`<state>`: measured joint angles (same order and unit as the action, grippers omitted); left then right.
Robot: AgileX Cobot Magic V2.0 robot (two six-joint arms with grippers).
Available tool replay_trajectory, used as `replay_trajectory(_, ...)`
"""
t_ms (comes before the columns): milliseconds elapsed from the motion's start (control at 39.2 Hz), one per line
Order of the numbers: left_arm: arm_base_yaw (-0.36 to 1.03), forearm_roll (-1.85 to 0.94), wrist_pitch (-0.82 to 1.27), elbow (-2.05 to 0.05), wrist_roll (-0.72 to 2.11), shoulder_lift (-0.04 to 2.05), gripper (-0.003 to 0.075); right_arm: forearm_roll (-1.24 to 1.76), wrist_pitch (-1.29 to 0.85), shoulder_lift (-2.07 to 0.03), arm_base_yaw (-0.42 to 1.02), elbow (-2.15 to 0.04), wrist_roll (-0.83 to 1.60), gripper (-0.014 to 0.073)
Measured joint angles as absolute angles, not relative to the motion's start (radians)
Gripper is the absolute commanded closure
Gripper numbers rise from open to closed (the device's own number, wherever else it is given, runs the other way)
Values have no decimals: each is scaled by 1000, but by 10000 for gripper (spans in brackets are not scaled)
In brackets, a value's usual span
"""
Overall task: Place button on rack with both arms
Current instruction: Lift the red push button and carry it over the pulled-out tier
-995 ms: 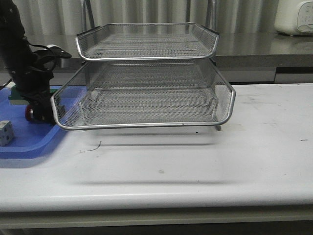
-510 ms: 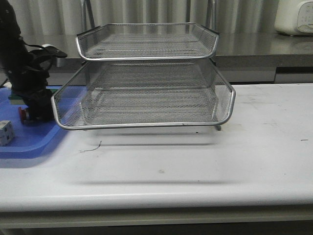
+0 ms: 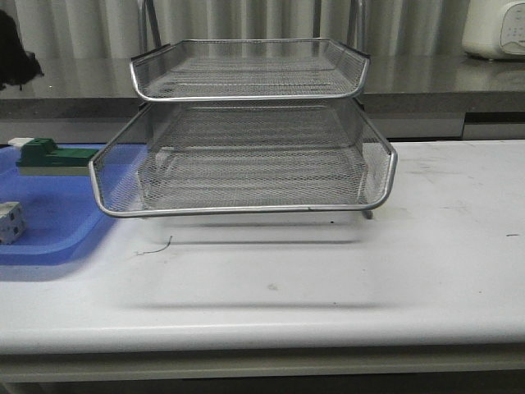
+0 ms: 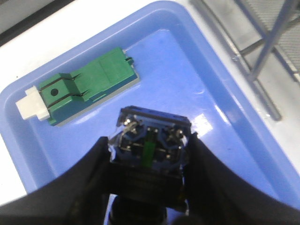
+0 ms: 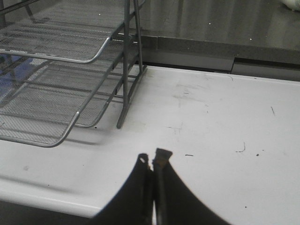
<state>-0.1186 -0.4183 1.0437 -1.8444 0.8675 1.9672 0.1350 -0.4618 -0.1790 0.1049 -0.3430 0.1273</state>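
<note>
My left gripper is to release the button on the middle of the rack's lower wire-mesh shelf (image 3: 234,165).
In the left wrist view my left gripper (image 4: 149,143) is shut on the button (image 4: 152,129). Its black body with blue and silver parts sits between the two black fingers, lifted above the blue tray (image 4: 197,65). The red cap is hidden. In the front view only a black bit of the left arm (image 3: 12,49) shows at the top left, and the button is out of sight. The silver wire-mesh rack (image 3: 246,209) stands mid-table; it also shows in the right wrist view (image 5: 70,58). My right gripper (image 5: 153,157) is shut and empty above the white table, to the right of the rack.
The blue tray (image 3: 49,238) lies left of the rack and holds a green block (image 3: 49,156) and a white dice cube (image 3: 10,222). The green block also shows in the left wrist view (image 4: 89,86). The rack's legs (image 4: 262,56) stand just beside the tray. A white appliance (image 3: 496,29) stands far right.
My left arm has risen from the blue tray and left most of the front view, carrying the button up with it. The rack and right arm have not moved.
</note>
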Motion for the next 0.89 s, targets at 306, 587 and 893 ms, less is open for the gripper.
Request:
replay_trajectory(306, -22, -430, 1241, -1844, 787, 1780, 687, 135, -462, -179, 105, -343, 127, 655)
replay_trajectory(587, 157, -399, 1252, -1844, 632, 1747, 687, 135, -462, -179, 105, -343, 127, 655)
replay_trajectory(893, 441, -276, 1209, -1761, 558, 1747, 687, 135, -462, -179, 105, -343, 127, 655)
